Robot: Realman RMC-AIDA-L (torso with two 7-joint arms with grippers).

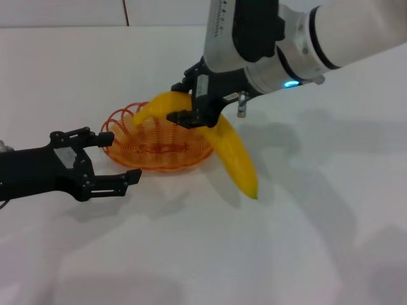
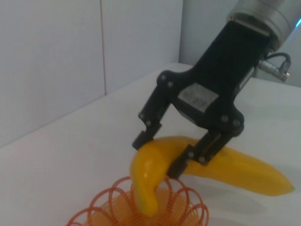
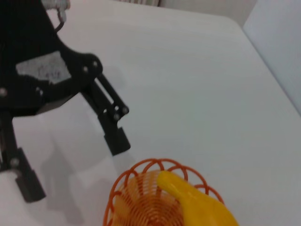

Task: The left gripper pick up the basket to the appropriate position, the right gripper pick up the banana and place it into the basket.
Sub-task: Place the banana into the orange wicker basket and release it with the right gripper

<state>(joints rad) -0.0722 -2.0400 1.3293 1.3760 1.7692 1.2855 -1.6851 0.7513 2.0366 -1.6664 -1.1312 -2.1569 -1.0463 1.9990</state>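
I have the yellow banana in my right gripper, tilted over basket and table. I need to bring it further over the basket and lower it before I let go, laying it across the middle of the orange wicker basket [image 1: 166,140] [image 3: 157,219].
The orange wicker basket [image 1: 159,151] rests on the white table. My right gripper [image 1: 189,109] is shut on the yellow banana [image 1: 236,159] near its stem end and holds it tilted. The stem end hangs over the basket and the pointed tip slopes down over the table to the right. The left wrist view shows the right gripper [image 2: 160,155], the banana [image 2: 235,170] and the basket [image 2: 190,208] below them. My left gripper [image 1: 121,159] is open beside the basket's left rim and holds nothing. The right wrist view shows the left gripper [image 3: 75,165], the basket [image 3: 137,168] and the banana [image 3: 197,203].
The white table [image 1: 305,241] stretches wide in front and to the right. A pale wall [image 2: 70,56] stands behind the table's far edge.
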